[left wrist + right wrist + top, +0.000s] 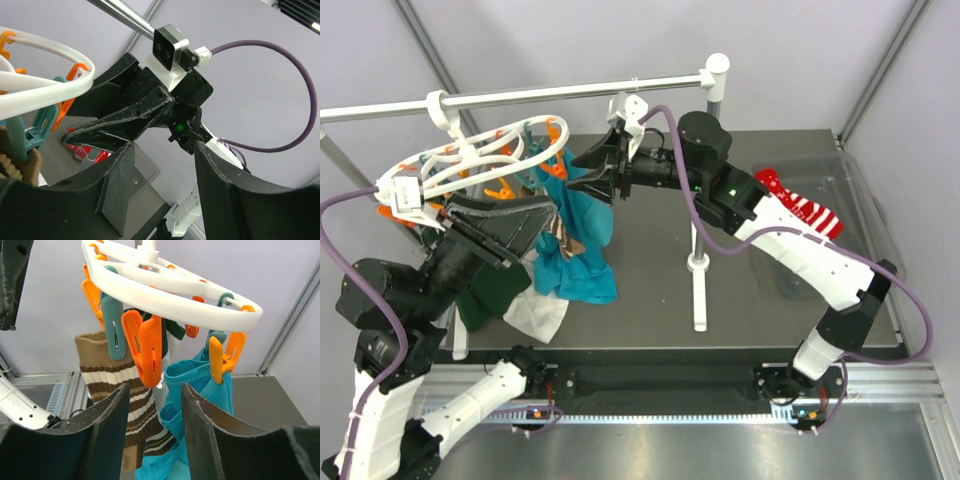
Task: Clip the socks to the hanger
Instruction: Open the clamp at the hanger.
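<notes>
The red striped sock is far away from my left gripper. Next, my left gripper takes the empty orange pin (pixel 146 346), so that my right gripper is free for the sock.
The white oval hanger (pixel 470 165) hangs from the rail at the back left, with orange and teal clothespins. In the right wrist view a teal pin (pixel 114 325) holds a brown sock (pixel 117 385) on the hanger (pixel 165 287). An empty orange pin (pixel 147 352) hangs just above my open right gripper (pixel 154 390). A red striped sock (pixel 800 205) lies in the clear tray at the right. My right gripper (pixel 582 170) is at the hanger's right side. My left gripper (pixel 535 228) is open and empty under the hanger, facing the right one (pixel 164 150).
A teal garment (pixel 585 260) hangs from an orange pin (pixel 222 357) beside the brown sock. Dark green (pixel 485 295) and white (pixel 535 315) cloths lie below the hanger. The long rail (pixel 520 95) and its post (pixel 698 260) stand mid-table. A clear tray (pixel 850 200) is at the right.
</notes>
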You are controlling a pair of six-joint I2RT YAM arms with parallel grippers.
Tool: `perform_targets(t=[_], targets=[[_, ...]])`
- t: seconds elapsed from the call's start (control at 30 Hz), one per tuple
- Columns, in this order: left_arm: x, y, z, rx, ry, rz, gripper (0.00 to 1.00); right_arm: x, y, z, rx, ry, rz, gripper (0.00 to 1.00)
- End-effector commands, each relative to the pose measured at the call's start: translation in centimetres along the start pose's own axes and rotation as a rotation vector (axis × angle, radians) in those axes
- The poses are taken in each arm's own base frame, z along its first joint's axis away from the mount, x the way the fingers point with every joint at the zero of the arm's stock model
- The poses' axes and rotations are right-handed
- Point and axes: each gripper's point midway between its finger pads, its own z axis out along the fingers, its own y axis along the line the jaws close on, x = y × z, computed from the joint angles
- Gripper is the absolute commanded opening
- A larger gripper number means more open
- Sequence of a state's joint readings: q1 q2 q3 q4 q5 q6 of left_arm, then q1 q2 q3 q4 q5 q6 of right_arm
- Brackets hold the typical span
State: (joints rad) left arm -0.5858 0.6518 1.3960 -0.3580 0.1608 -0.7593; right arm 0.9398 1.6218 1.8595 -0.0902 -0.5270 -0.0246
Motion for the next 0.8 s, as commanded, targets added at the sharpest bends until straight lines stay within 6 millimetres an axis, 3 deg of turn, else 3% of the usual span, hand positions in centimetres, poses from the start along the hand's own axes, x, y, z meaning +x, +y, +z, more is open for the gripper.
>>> perform_targets(t=[0.0,0.7,0.77], targets=[[-1.0,-0.9,0.6,0.031,-0.033,-0.017,0.56,-3.4,0.4,0.4,-0.047,-0.097,-0.048,0.45],[-1.6,0.4,1.5,-0.054,-0.058,-0.086,0.44,-3.8,1.2,1.7,-0.108,-0.136,0.045,0.29],[-1.7,0.4,1.4,-0.058,-0.063,-0.088,0.44,-3.8,1.2,1.7,-0.110,-0.132,0.057,0.24]])
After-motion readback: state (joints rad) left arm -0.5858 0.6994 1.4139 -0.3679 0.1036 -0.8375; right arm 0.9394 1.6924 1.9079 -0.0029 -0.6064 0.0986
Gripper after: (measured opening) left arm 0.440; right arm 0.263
